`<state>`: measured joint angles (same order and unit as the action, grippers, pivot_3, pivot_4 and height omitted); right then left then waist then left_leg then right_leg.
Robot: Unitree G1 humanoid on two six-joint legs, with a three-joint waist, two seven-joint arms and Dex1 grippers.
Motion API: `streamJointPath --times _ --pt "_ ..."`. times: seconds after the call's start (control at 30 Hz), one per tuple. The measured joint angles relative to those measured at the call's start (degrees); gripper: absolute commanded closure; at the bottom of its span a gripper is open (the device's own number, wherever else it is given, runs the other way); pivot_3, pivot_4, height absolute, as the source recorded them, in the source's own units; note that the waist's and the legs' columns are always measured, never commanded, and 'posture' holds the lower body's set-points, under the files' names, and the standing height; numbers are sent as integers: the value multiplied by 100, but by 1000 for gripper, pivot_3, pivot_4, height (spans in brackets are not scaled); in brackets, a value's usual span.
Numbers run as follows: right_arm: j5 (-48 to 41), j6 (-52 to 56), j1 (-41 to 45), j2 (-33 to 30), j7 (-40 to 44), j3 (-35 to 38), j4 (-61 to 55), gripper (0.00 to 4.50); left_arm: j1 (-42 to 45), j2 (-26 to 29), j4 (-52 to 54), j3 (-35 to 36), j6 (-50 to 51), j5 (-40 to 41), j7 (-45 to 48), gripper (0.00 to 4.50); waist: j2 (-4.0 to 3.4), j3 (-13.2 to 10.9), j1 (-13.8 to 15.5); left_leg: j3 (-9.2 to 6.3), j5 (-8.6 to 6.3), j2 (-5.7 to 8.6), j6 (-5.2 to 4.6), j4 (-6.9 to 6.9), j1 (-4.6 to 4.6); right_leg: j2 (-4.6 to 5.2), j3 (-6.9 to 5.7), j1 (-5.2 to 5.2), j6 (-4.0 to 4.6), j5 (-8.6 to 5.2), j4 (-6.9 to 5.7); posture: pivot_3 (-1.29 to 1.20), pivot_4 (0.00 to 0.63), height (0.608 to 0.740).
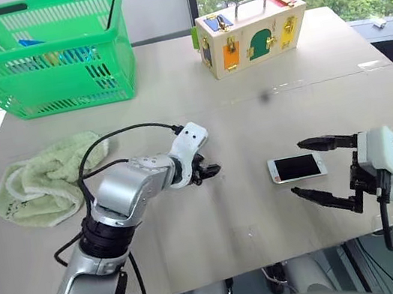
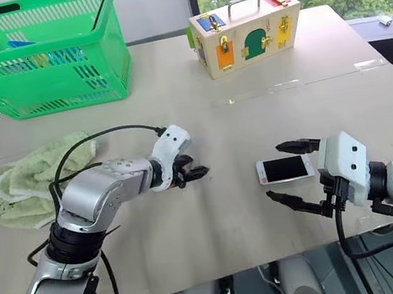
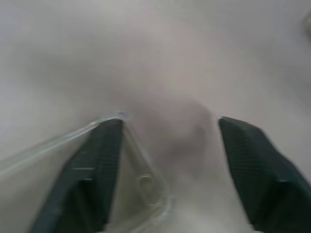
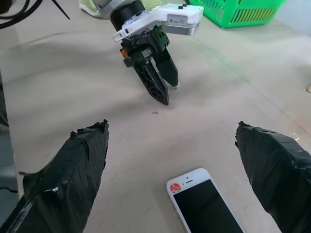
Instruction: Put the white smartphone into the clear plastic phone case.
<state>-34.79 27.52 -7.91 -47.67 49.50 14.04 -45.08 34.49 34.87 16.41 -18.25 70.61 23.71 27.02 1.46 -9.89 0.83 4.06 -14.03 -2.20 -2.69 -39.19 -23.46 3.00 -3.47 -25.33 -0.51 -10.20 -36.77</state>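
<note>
The phone case sits at a slant under my left gripper, so next I pinch the case's long edge (image 3: pixel 48 144) and turn it in line with the white smartphone.
The white smartphone (image 1: pixel 308 165) lies screen up on the table, right of centre. My right gripper (image 1: pixel 296 168) hovers open over its left end, one finger on each side of it; the right wrist view has the phone (image 4: pixel 209 206) low between those fingers. My left gripper (image 1: pixel 204 170) points down at the table, left of the phone. The clear plastic phone case (image 3: pixel 141 187) lies flat under it. One black finger (image 3: pixel 92 170) rests at the case's corner and the other stands apart over bare table, so the gripper is open.
A green basket (image 1: pixel 43 56) with several items stands at the back left. A light green towel (image 1: pixel 43 182) lies crumpled at the left. A wooden lock box (image 1: pixel 252 30) sits at the back centre. The table's front edge (image 1: pixel 240 265) runs beneath my arms.
</note>
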Motion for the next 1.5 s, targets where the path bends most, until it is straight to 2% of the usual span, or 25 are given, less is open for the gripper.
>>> streamJointPath --times 0.03,0.07,0.1,0.13,0.27,0.37,0.4,0.5,0.63,0.73,0.83,0.87,0.97,1.0,1.1,1.23,1.27,1.37,1.43,1.5 --pt "-4 0 18 0 -1 -1 0 0 -5 67 -31 -27 -103 -25 69 3268 0 0 0 0 1 0 -2 0 -3 0 0 -2 0 0 0 0 150 740" --pt "-30 0 78 1 -7 -1 0 0 -15 196 -141 -44 -354 -82 254 3903 0 0 -1 0 2 0 -3 1 -12 0 0 -11 0 0 0 0 150 740" --pt "-54 -1 104 5 -9 -1 -1 0 -21 271 -209 -44 -504 -110 389 4348 0 0 -1 0 2 0 -4 1 -23 -2 0 -22 0 0 0 0 150 740" --pt "-73 -2 121 15 -11 -2 0 0 -32 353 -268 -41 -638 -114 543 4488 0 -1 2 0 2 0 -4 3 -30 -2 -1 -28 1 0 2 0 150 740" --pt "-126 -27 166 84 -30 -11 -3 0 -519 596 -357 143 -1873 -34 1679 4488 -1 -2 -3 7 1 -1 -3 14 -34 0 2 -30 0 -2 17 0 150 740" --pt "-134 -33 159 100 -62 -14 -11 0 -744 1129 -395 155 -3131 232 3446 4488 4 -11 11 5 0 0 -2 12 -44 4 -7 -37 1 -1 20 0 150 740" --pt "-134 -34 153 100 -65 -14 -12 0 -743 1205 -415 170 -3298 220 3620 4488 3 -11 20 4 0 0 -2 13 -43 5 -9 -36 1 -1 21 0 150 740" --pt "-131 -36 41 108 -111 -12 -70 0 -733 1566 -1151 165 -5363 -247 5043 4488 -3 -9 34 4 -2 0 1 13 -40 20 -13 -35 2 -1 21 0 150 740" --pt "-119 -36 -32 111 -153 -3 -128 0 -466 1482 -2425 -39 -7485 -479 6230 4488 -4 -10 54 5 -1 -1 -2 11 -45 40 -21 -34 1 -1 26 0 150 740" --pt "-94 -33 -75 115 -247 -5 -173 0 130 1611 -3603 -620 -8489 -651 6452 3693 -3 -10 75 2 0 0 -3 11 -52 18 -29 -36 1 -1 27 0 150 740" --pt "-64 -31 -185 117 -338 -4 -268 0 423 1630 -4383 -682 -8718 -565 6477 2273 -4 -10 62 4 -1 -5 -6 12 -56 11 -27 -37 0 -1 35 0 150 740" --pt "-48 -31 -231 121 -366 -4 -291 0 410 1524 -4427 -506 -8550 -435 6481 1646 -4 -10 60 5 -3 -5 -8 12 -60 11 -28 -37 -1 -2 39 0 150 740" --pt "-25 -35 -258 127 -390 -18 -340 0 242 1417 -4034 -54 -7613 -45 6336 229 0 -12 33 1 -3 -6 -10 8 -74 9 -31 -40 -3 -1 49 0 150 740" --pt "2 -41 -280 132 -393 -23 -348 0 38 1552 -3598 106 -7009 132 6138 35 1 -13 6 1 -4 -6 -11 9 -75 10 -30 -40 -4 -1 52 0 150 740" --pt "59 -45 -332 148 -389 -46 -335 0 -599 2077 -2075 464 -4914 402 5168 35 1 -14 -38 4 -4 -10 -11 12 -69 8 -25 -39 -5 -1 53 0 150 740" --pt "71 -69 -253 137 -329 -62 -265 0 -714 2181 -537 762 -1881 1252 3872 35 3 -17 37 -18 -4 -7 -11 11 -63 8 -32 -27 -5 -2 49 0 150 740" --pt "71 -77 -234 124 -300 -61 -226 0 -683 2096 -299 830 -1335 1370 3544 35 1 -18 49 -18 -4 -5 -11 10 -61 8 -35 -25 -5 -2 48 0 150 740" --pt "74 -85 -175 70 -192 -62 -72 0 -493 1235 406 1014 209 1505 2176 35 1 -18 64 -14 -3 0 -12 6 -54 6 -29 -17 -5 -1 47 0 150 740" --pt "73 -94 -128 50 -117 -65 -43 0 -454 805 674 917 886 1276 1340 35 8 -20 37 -13 -2 2 -12 5 -47 1 -24 -10 -6 0 44 0 150 740" --pt "73 -94 -111 -3 -87 -65 20 0 -416 616 915 789 1125 997 767 35 10 -20 0 -12 -3 1 -10 7 -38 -2 -19 -9 -6 0 36 0 150 740"
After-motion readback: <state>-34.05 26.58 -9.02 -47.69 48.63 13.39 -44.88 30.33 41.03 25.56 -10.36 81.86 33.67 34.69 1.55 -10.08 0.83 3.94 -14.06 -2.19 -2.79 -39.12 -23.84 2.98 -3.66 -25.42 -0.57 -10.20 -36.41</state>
